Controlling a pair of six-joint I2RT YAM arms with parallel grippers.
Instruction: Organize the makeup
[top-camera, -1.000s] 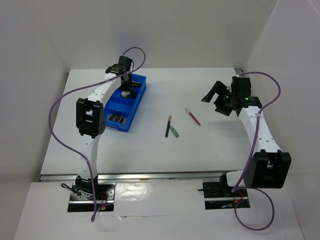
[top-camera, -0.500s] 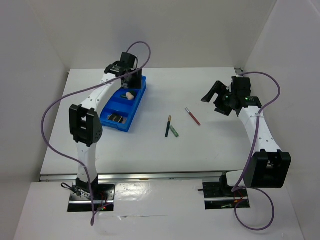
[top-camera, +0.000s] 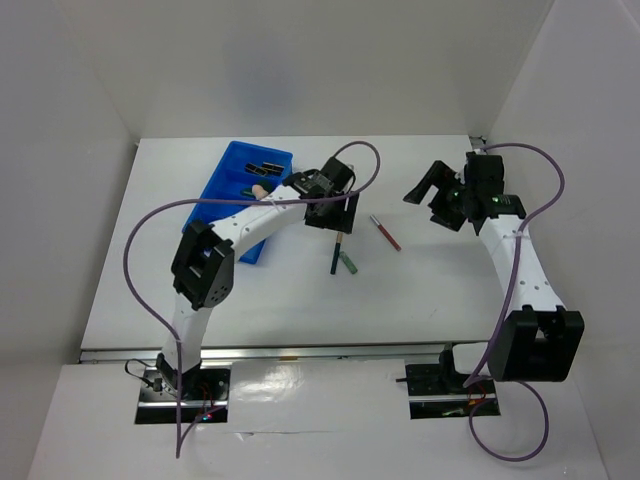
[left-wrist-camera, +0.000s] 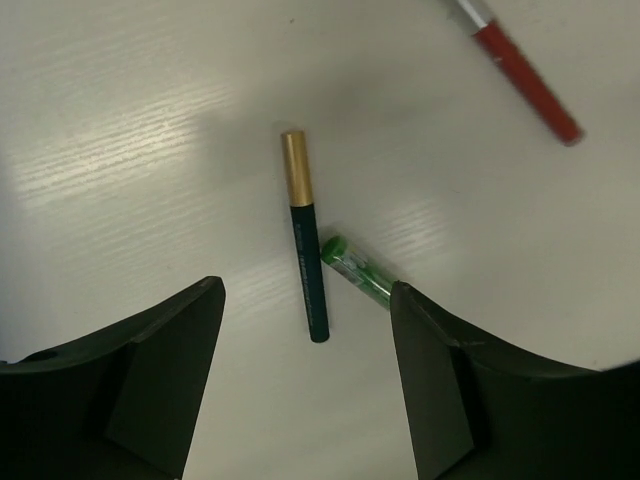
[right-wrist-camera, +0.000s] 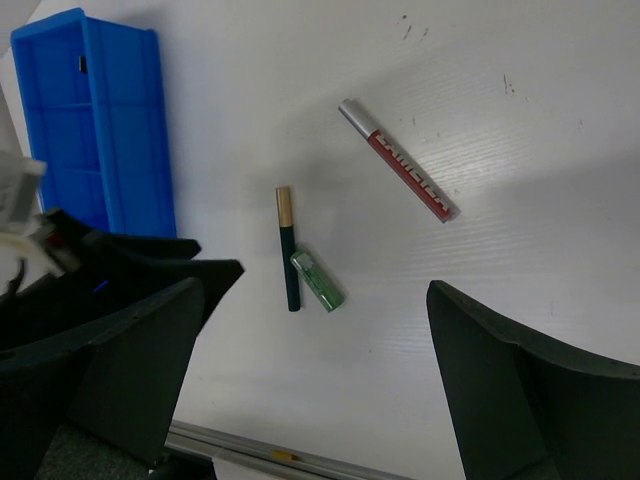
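Next, I close my left gripper on the dark pencil beside the green tube, at the lower end of its gold cap (top-camera: 338, 244) (left-wrist-camera: 301, 202), where the dark body begins.
A dark pencil with a gold cap (top-camera: 336, 255) and a short green tube (top-camera: 347, 262) lie side by side mid-table. A red pencil (top-camera: 385, 232) lies to their right. My left gripper (top-camera: 336, 214) hovers open and empty just above the dark pencil (left-wrist-camera: 304, 235) and the green tube (left-wrist-camera: 358, 274); the red pencil (left-wrist-camera: 522, 68) is further off. My right gripper (top-camera: 425, 190) is open and empty, raised at the right, looking down on the dark pencil (right-wrist-camera: 287, 250), green tube (right-wrist-camera: 317, 280) and red pencil (right-wrist-camera: 398, 161). A beige sponge (top-camera: 258, 189) lies in the blue tray (top-camera: 232, 176).
The blue tray also holds dark items at its far end (top-camera: 270, 167) and shows in the right wrist view (right-wrist-camera: 95, 120). My left arm reaches across the tray's near half. White walls close in the table on three sides.
My left gripper has left the tray and swung right to above the dark and green pencils. The sponge stays in the tray. The right arm has not moved.
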